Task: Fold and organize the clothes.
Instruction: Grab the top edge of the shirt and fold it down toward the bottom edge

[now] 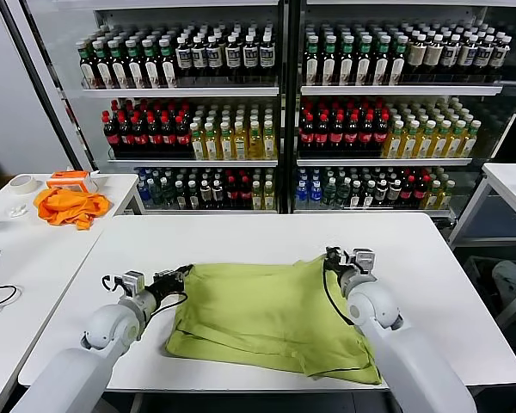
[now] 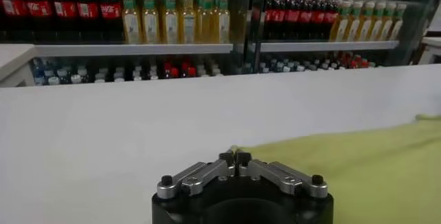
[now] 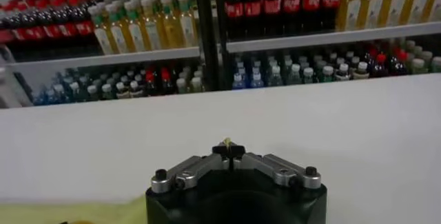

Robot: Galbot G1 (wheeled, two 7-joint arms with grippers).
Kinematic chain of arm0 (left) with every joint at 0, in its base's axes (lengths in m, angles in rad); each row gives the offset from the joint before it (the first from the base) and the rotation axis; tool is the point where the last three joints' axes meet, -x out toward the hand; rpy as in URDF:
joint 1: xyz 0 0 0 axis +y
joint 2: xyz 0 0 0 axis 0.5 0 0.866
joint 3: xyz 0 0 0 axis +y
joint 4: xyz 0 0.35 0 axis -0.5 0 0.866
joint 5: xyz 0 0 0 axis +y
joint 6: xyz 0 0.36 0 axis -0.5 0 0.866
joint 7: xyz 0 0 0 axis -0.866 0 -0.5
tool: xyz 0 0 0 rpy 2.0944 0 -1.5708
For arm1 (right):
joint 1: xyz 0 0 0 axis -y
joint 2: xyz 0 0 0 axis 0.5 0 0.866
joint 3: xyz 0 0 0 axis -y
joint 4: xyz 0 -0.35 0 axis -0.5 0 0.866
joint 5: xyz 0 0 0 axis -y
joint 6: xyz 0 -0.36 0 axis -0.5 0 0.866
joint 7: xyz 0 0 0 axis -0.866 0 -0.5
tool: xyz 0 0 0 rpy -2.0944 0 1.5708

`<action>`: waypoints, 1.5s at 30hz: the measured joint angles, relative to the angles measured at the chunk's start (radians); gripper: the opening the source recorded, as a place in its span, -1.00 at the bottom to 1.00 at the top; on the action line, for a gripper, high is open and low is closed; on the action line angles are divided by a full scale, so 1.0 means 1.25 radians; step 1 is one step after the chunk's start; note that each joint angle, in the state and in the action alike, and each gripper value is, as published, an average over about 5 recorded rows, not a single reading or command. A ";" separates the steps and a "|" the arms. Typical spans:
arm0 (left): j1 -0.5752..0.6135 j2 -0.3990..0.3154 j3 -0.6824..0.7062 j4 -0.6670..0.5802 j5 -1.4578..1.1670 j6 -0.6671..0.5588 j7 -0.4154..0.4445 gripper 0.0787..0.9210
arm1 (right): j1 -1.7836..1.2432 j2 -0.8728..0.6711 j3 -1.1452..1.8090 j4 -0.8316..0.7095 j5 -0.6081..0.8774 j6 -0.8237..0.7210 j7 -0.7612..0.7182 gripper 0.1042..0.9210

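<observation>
My right gripper has the T-shirt's far corner. It will release that corner, now pinched between its tips, halfway down the green cloth (image 1: 346, 311), next to my right arm.
The clothes are one yellow-green T-shirt (image 1: 271, 318) lying partly folded on the white table (image 1: 241, 237), plain side up. My left gripper (image 1: 182, 274) is low at the shirt's far left corner and is shut on its edge. In the left wrist view the fingertips (image 2: 235, 155) meet with a tip of green cloth (image 2: 365, 170) pinched between them. My right gripper (image 1: 329, 255) is at the far right corner. It (image 3: 228, 148) is shut too, with a sliver of the shirt showing between the tips and more of the shirt (image 3: 69, 213) at the lower left of the right wrist view.
A glass-door drinks cooler (image 1: 275, 86) full of bottles stands behind the table. The side table at the left holds an orange cloth (image 1: 69, 206), a tape roll (image 1: 21, 183) and an orange-and-white object (image 1: 73, 179). Another white table (image 1: 512, 181) stands at the right.
</observation>
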State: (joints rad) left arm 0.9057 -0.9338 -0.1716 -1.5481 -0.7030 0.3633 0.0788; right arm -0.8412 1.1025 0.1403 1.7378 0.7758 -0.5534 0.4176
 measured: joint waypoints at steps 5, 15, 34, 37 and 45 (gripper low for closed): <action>0.050 0.019 -0.022 -0.053 -0.007 -0.004 0.000 -0.99 | -0.075 -0.027 0.027 0.077 -0.002 -0.002 -0.002 -1.00; 0.145 0.053 -0.071 -0.147 -0.020 -0.010 0.002 -0.99 | -0.218 -0.043 0.068 0.193 -0.038 0.011 -0.022 -1.00; 0.267 0.073 -0.115 -0.234 -0.011 -0.019 0.021 -0.99 | -0.338 -0.054 0.097 0.244 -0.109 0.026 -0.043 -1.00; 0.276 0.071 -0.116 -0.241 -0.009 -0.019 0.019 -0.99 | -0.347 -0.054 0.100 0.241 -0.115 0.027 -0.045 -1.00; 0.303 0.067 -0.123 -0.266 0.003 0.000 0.001 -0.94 | -0.373 -0.060 0.100 0.244 -0.131 0.030 -0.052 -0.93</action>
State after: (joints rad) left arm 1.2844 -0.8495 -0.3259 -1.8803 -0.6990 0.3636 0.0804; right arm -1.3070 1.0276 0.2657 2.0433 0.6125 -0.5158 0.3529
